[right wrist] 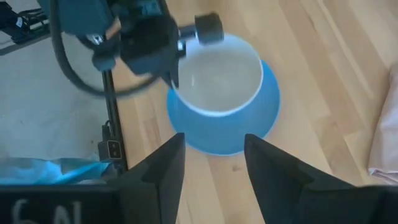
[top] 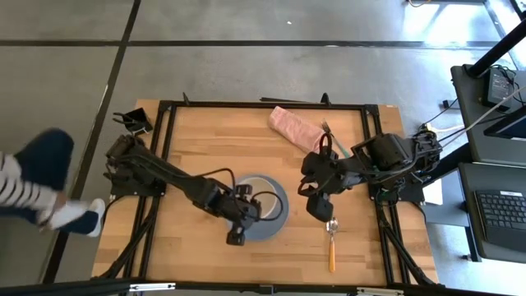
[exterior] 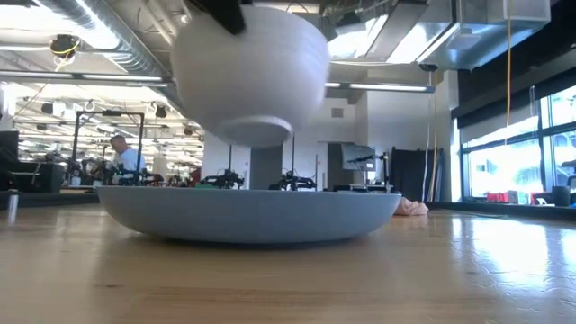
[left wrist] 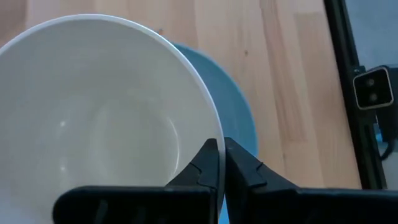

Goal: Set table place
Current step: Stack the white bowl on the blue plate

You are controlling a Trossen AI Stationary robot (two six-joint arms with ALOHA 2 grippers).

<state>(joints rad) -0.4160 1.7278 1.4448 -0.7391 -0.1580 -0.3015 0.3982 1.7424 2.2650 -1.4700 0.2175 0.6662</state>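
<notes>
The robot's left gripper needs to put the white bowl down on the middle of the round grey-blue plate [top: 259,203].
My left gripper [top: 245,215] is shut on a white bowl [exterior: 252,72], which it holds above a round grey-blue plate [exterior: 247,211] lying flat on the table [top: 197,140]. The bowl [right wrist: 221,74] and the plate [right wrist: 224,121] also show in the right wrist view. My right gripper [top: 316,204] is open and empty, just right of the plate. A spoon with an orange handle [top: 331,245] lies on the table near the front edge, right of the plate. A fork with a teal handle [top: 333,136] lies at the far right. My left gripper pinches the bowl's rim [left wrist: 211,134] on the side toward the table's near edge, one finger inside the bowl and one outside. The fingers [right wrist: 171,68] come from above, pointing down. The bowl hangs upright, lifted clear of the plate.
A pink cloth [top: 296,127] lies at the table's far edge beside the fork. A person [top: 33,181] stands off the table's left side. Bare wood shows at the table's far left and near left.
</notes>
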